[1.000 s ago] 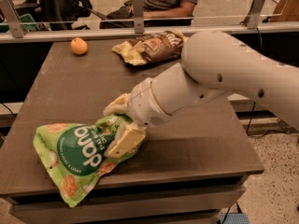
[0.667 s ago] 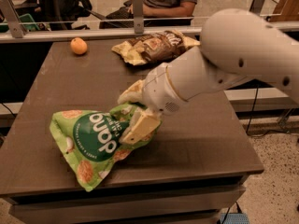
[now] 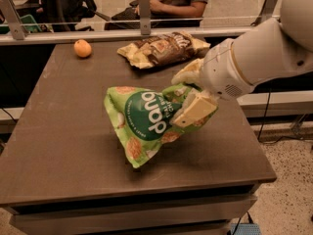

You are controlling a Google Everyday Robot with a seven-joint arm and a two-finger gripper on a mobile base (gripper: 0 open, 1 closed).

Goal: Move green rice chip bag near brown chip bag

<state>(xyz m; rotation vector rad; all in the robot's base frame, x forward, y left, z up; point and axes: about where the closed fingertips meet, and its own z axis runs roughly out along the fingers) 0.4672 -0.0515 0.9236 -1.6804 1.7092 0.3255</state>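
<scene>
I should use my gripper to set the green rice chip bag down against the brown chip bag's near corner [image 3: 190, 64], on the side where my arm is.
The green rice chip bag [image 3: 145, 119] is lime green with a dark green circle and white lettering. It hangs tilted over the middle of the table, its lower corner near the tabletop. My gripper [image 3: 188, 99] is shut on the bag's right end, one cream finger [image 3: 194, 108] lying across its front. The brown chip bag [image 3: 164, 48] lies flat at the back of the table, a short way behind the green bag and apart from it.
A small orange fruit [image 3: 82, 48] sits at the back left of the brown table [image 3: 58, 146]. A glass barrier with metal posts [image 3: 144, 11] runs along the far edge; a seated person is behind it. My white arm [image 3: 264, 58] reaches in from the right.
My gripper has carried the green bag up and to the right, toward the back of the table and closer to the brown bag. The bag has lifted off the front left area.
</scene>
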